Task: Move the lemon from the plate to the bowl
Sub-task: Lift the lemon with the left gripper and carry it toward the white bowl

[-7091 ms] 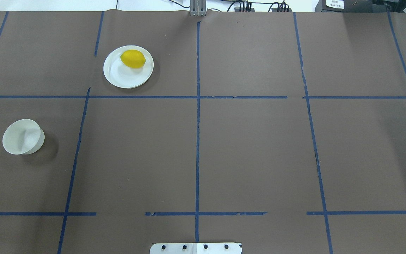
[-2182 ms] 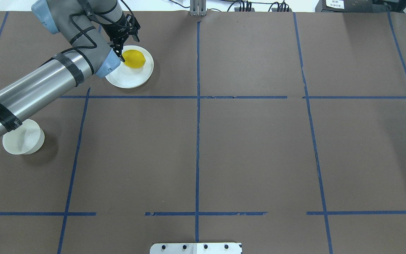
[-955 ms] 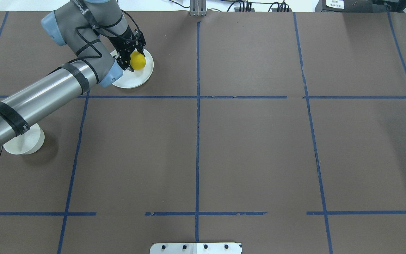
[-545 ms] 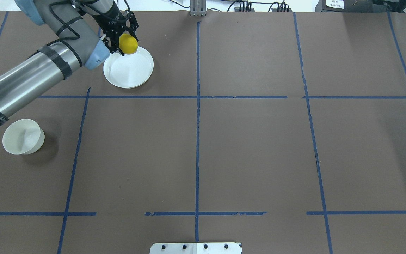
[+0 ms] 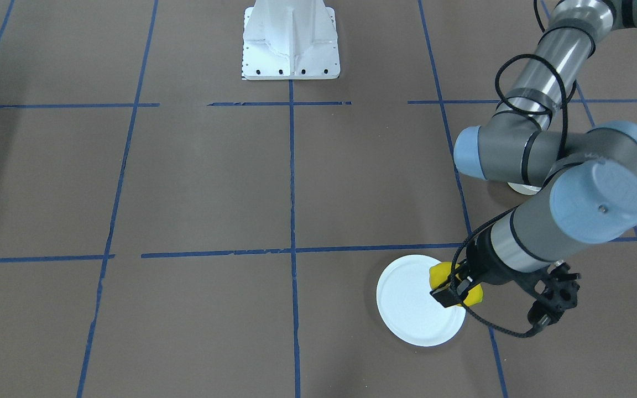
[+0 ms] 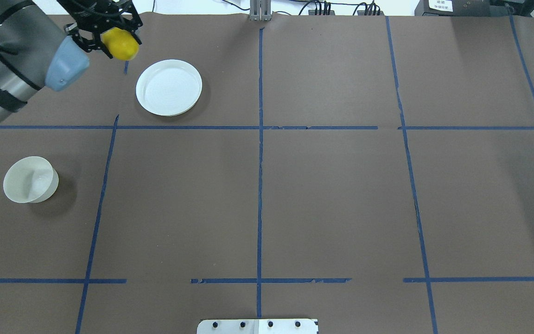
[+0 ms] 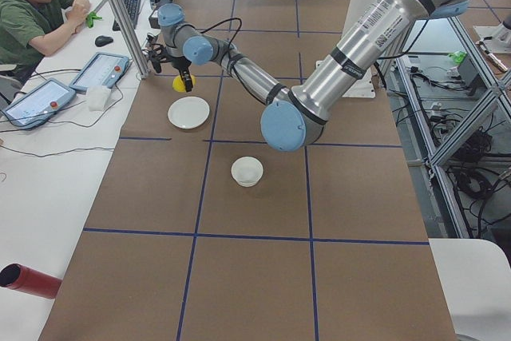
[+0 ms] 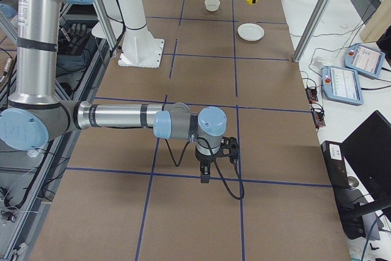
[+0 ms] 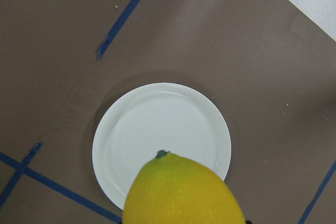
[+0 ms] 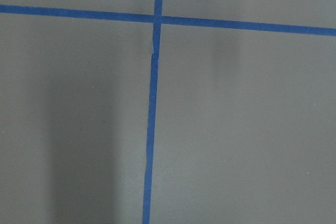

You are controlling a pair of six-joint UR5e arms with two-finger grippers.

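Note:
My left gripper has the yellow lemon. It will let go of the lemon near the middle of the small white bowl (image 5: pixel 527 166), closer to my base than the plate.
My left gripper (image 6: pixel 115 41) is shut on the yellow lemon (image 6: pixel 122 44) and holds it in the air, just left of the plate in the overhead view. The white plate (image 6: pixel 168 87) lies bare at the table's far left. In the left wrist view the lemon (image 9: pixel 184 192) fills the bottom edge above the plate (image 9: pixel 157 124). The small white bowl (image 6: pixel 30 179) stands apart at the near left, nothing in it. My right gripper (image 8: pixel 206 178) shows only in the exterior right view, high above the table; I cannot tell whether it is open or shut.
Blue tape lines cross the brown table cover. The white robot base (image 5: pixel 291 41) stands at the table's middle edge. An operator (image 7: pixel 36 13) sits at a side desk with teach pendants (image 7: pixel 100 69). A metal post (image 7: pixel 120 13) stands near the plate.
My left gripper closed on the lemon, lifted it off the plate and carried it up and to the left in the overhead view. The plate now lies bare.

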